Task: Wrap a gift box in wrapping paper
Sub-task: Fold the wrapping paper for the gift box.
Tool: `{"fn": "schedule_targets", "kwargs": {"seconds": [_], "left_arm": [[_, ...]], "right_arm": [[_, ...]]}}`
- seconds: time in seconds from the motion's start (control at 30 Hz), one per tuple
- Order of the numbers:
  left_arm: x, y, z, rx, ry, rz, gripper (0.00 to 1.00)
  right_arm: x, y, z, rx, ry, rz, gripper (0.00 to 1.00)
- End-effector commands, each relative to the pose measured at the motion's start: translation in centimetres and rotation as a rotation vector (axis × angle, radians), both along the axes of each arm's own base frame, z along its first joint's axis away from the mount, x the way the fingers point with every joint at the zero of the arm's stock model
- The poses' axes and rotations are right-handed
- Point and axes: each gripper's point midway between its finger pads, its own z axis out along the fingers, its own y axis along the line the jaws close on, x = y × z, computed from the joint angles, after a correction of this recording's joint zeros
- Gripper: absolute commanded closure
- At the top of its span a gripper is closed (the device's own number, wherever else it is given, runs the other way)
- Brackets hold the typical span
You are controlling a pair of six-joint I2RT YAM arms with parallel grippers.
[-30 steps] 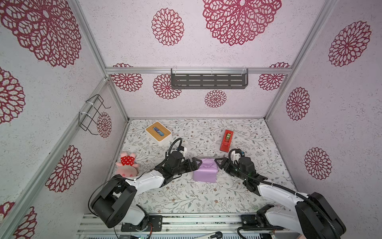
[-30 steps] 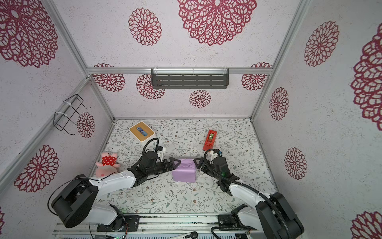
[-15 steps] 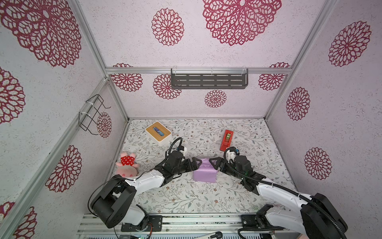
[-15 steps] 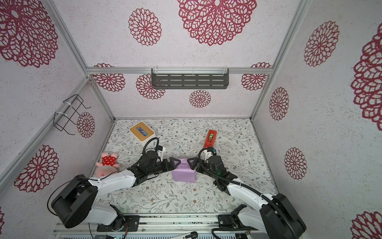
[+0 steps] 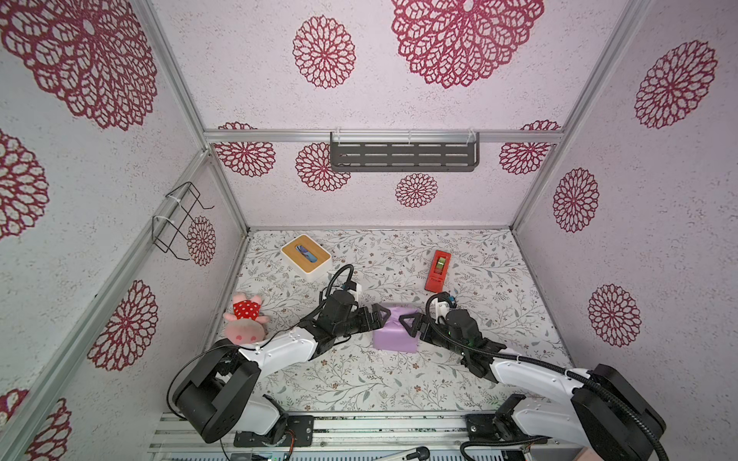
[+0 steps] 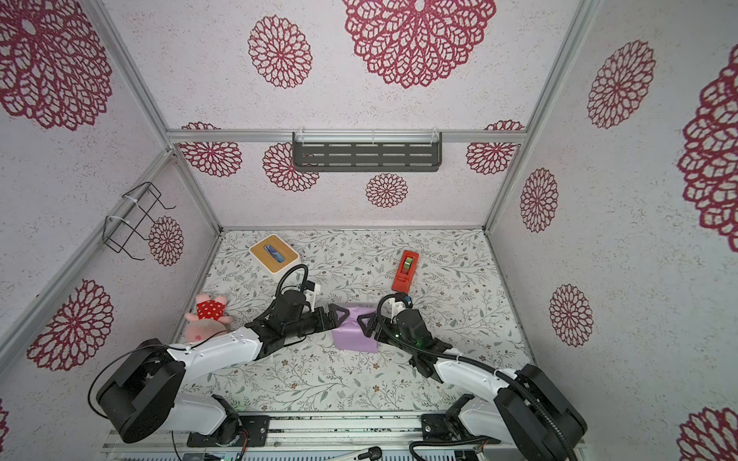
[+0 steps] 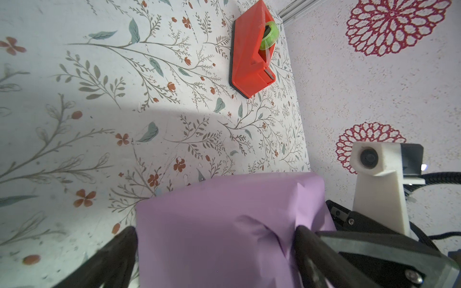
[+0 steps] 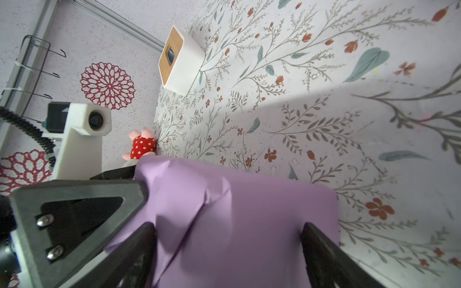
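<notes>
The robot's right gripper should next move to the red tape dispenser and close on the loose end of the tape [image 5: 439,273] beside the green roll.
The wrapping paper [image 5: 395,333] shows its lilac face, folded round a box-shaped bundle mid-table, also seen in a top view [image 6: 355,335]. The gift box itself is hidden under the paper. My left gripper [image 5: 379,319] [image 6: 339,315] reaches the bundle's left end, and in the left wrist view its jaws [image 7: 215,249] stand wide apart with the creased paper [image 7: 224,224] between them. My right gripper [image 5: 405,323] [image 6: 363,321] meets the right end. In the right wrist view [image 8: 228,249] it is open, straddling the paper [image 8: 249,212]. Fingertips touch the paper on both sides.
A red tape dispenser [image 5: 437,270] lies behind the bundle to the right. A white box with a wooden slotted top [image 5: 305,255] sits back left. A pink plush toy [image 5: 244,323] lies by the left wall. A dark shelf [image 5: 403,156] and a wire rack [image 5: 177,219] hang on the walls.
My right gripper has slid left onto the bundle's right end and its jaws have stayed about as wide open as before. The left gripper and the bundle have hardly moved.
</notes>
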Motion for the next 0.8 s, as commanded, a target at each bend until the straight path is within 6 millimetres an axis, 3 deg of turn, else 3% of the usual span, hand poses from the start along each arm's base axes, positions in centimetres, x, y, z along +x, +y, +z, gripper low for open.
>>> {"fn": "schedule_targets", "kwargs": {"seconds": [0.0, 0.13, 0.43, 0.6, 0.77], "left_arm": [[0.0, -0.5, 1.8, -0.055, -0.023, -0.006, 0.01], [-0.5, -1.8, 2.5, -0.111, 0.003, -0.059, 0.02], [-2.5, -1.5, -1.9, -0.011, 0.139, -0.128, 0.0], [-3.0, -0.8, -3.8, 0.054, 0.17, -0.134, 0.01], [-3.3, -0.1, -4.1, 0.089, 0.164, -0.132, 0.01]], "right_arm": [[-1.7, -1.1, -3.6, -0.078, 0.077, 0.0, 0.08], [-1.7, -1.2, -4.0, -0.089, 0.073, -0.001, 0.09], [-1.5, -0.9, -4.0, -0.09, 0.07, 0.008, 0.09], [-1.0, -0.5, -2.3, -0.068, 0.048, 0.013, 0.08], [-0.4, -0.4, 0.8, -0.002, 0.006, 0.006, 0.06]]}}
